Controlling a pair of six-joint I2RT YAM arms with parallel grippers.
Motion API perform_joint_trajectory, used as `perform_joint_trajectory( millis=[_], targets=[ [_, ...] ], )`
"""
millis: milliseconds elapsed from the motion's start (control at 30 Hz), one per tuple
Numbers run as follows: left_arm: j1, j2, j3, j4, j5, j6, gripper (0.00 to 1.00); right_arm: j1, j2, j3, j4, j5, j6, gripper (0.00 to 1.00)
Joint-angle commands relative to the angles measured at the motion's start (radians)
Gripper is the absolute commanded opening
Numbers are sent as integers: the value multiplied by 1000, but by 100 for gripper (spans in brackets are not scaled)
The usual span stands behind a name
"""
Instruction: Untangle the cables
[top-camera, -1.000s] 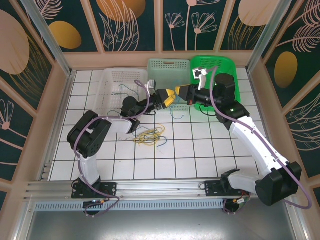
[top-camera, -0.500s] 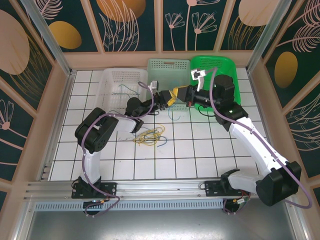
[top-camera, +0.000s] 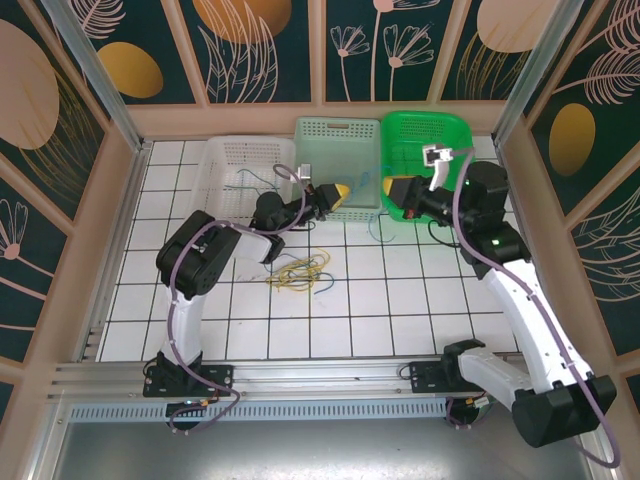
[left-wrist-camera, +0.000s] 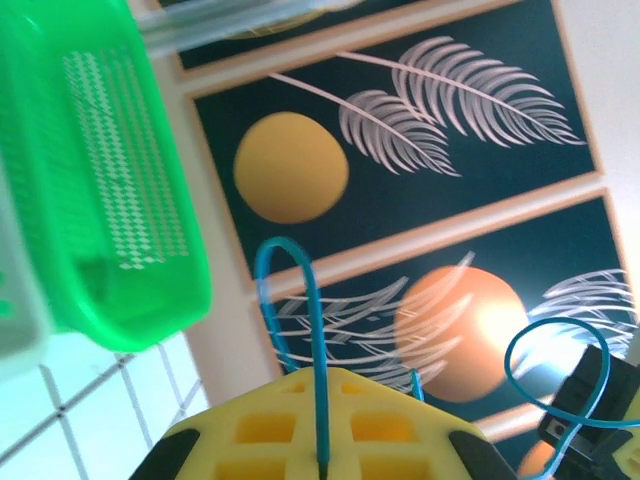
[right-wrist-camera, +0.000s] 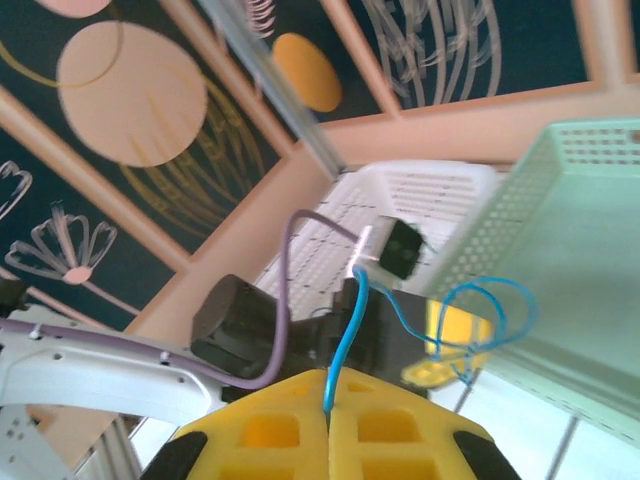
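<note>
Next, my left gripper opens and takes the cable (right-wrist-camera: 347, 343) close to my right gripper's fingertips, as the blue cable hangs in loops at my left gripper.
A thin blue cable (top-camera: 374, 222) sags between my two grippers above the tiles in front of the baskets. My left gripper (top-camera: 340, 190) is shut on one part of it. In the left wrist view the blue cable (left-wrist-camera: 318, 330) rises in a loop from between the closed yellow jaws of that gripper (left-wrist-camera: 322, 385). My right gripper (top-camera: 391, 190) is shut on it too. The right wrist view has the blue cable (right-wrist-camera: 345, 335) coming out of this gripper's closed jaws (right-wrist-camera: 328, 378) and running to the left gripper (right-wrist-camera: 452, 345). A tangle of yellow cables (top-camera: 300, 270) lies on the tiles. More thin cables (top-camera: 252, 180) lie in the white basket (top-camera: 225, 155).
Three baskets stand along the back wall: the white one, a pale green basket (top-camera: 338, 132) in the middle and a bright green basket (top-camera: 450, 130) on the right, under the right arm. The left arm stretches low across the tiles. Panelled walls enclose the table.
My left gripper has closed on the blue cable. The right gripper has drawn back to the right, away from the left one, and the cable now spans the gap.
</note>
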Motion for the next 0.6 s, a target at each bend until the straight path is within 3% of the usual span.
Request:
perform_joint_trajectory(
  millis=[0, 100, 300, 467, 567],
  targets=[
    [28, -61, -15, -159, -21, 162, 6, -48, -28, -14, -58, 21, -25, 0],
    [35, -93, -2, -310, -43, 276, 6, -77, -41, -7, -77, 35, -32, 0],
    [35, -120, 19, -452, -73, 389, 6, -135, -51, 17, -117, 85, -37, 0],
    [37, -154, 12, -495, -101, 432, 6, -147, -44, 20, -147, 106, -47, 0],
    [36, -166, 21, -494, -98, 436, 7, -146, -25, -15, -123, 25, -29, 0]
  ],
)
